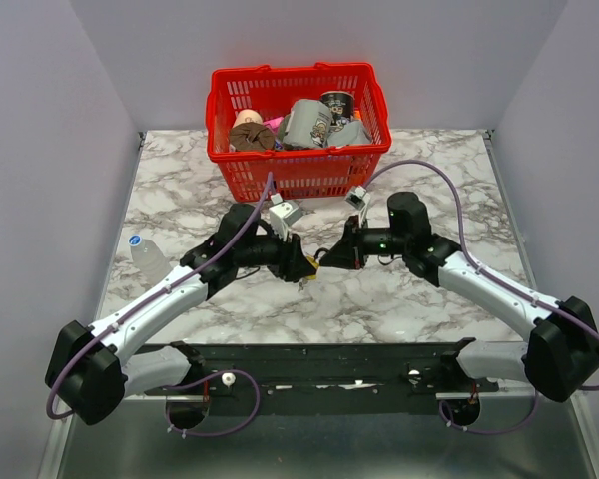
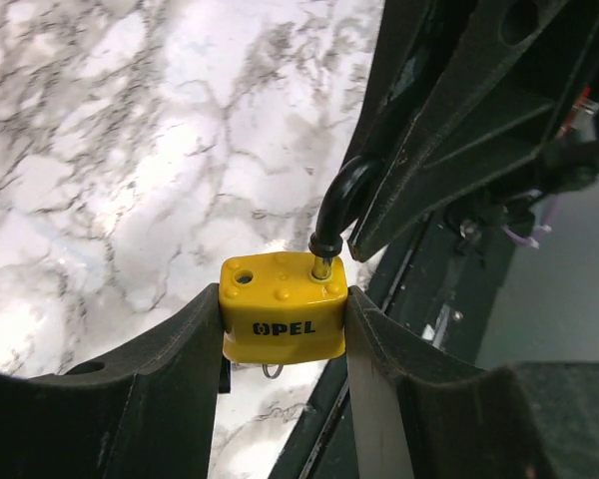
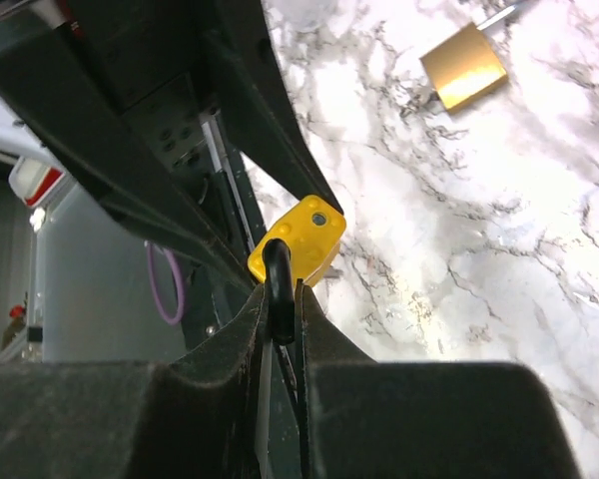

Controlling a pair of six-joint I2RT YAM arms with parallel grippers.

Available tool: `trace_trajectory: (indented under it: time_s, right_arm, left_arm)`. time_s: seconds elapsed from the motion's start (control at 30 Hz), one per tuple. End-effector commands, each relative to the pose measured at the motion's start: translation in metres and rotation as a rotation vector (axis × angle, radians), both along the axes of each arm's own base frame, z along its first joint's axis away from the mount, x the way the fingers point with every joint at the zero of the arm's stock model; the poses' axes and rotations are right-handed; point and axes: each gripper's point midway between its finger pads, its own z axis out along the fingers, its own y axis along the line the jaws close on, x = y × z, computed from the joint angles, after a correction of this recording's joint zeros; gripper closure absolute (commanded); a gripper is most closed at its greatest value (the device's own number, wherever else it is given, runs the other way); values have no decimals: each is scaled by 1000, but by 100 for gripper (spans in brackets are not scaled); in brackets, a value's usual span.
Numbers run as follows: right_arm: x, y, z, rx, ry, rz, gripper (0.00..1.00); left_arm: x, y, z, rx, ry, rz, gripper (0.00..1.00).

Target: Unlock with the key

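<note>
My left gripper will release the yellow padlock on the marble table (image 1: 280,256) between the red basket and the black rail. The padlock is now held above the marble table.
My left gripper (image 2: 283,311) is shut on the small yellow padlock (image 2: 283,307), marked OPEL, one finger on each side of its body, above the marble table. The padlock's black shackle (image 2: 341,205) is out of one hole and stays in the other. My right gripper (image 3: 280,299) is shut on that shackle (image 3: 278,279), with the yellow body (image 3: 301,238) just beyond its fingertips. In the top view the two grippers (image 1: 316,266) meet nose to nose at mid table. A thin grey metal loop (image 2: 270,370) peeks from under the padlock; the key itself is hidden.
A larger brass padlock (image 3: 464,66) lies on the marble further out. A red basket (image 1: 298,165) with several items stands at the back. A clear bottle with a blue cap (image 1: 145,257) lies at the left. The black rail (image 1: 319,364) runs along the near edge.
</note>
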Motion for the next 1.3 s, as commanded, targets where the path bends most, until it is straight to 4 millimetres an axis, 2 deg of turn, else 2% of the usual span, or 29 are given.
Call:
trace_trajectory:
  time_s: [0.0, 0.13, 0.37, 0.47, 0.5, 0.6, 0.7, 0.9, 1.1, 1.13, 1.27]
  right_arm:
    - [9, 8, 7, 0, 61, -49, 99]
    - [18, 10, 3, -12, 78, -87, 99]
    - [25, 8, -2, -24, 89, -140, 98]
    - [25, 6, -2, -26, 86, -156, 82]
    - [25, 6, -2, -27, 85, -159, 70]
    - [27, 3, 0, -26, 73, -179, 47]
    - [28, 0, 0, -28, 59, -200, 36]
    - [30, -8, -3, -32, 37, -250, 28]
    - [28, -15, -8, -40, 24, -279, 26]
    - [28, -15, -9, -41, 20, -278, 26]
    - [27, -17, -14, -50, 22, -281, 25]
  left_arm:
    - [35, 18, -4, 115, -78, 201, 100]
    - [42, 26, -9, 160, -81, 256, 100]
    - [41, 27, -9, 162, -76, 262, 100]
    - [38, 26, -8, 155, -60, 265, 100]
    - [38, 27, -9, 158, -54, 271, 100]
    - [34, 29, -7, 155, -34, 281, 100]
    - [29, 31, -7, 159, -13, 282, 100]
    - [11, 42, -15, 185, 116, 330, 100]
    - [-9, 62, -40, 314, 264, 379, 100]
    - [-16, 67, -49, 364, 306, 372, 100]
    - [-32, 55, -59, 347, 417, 304, 100]
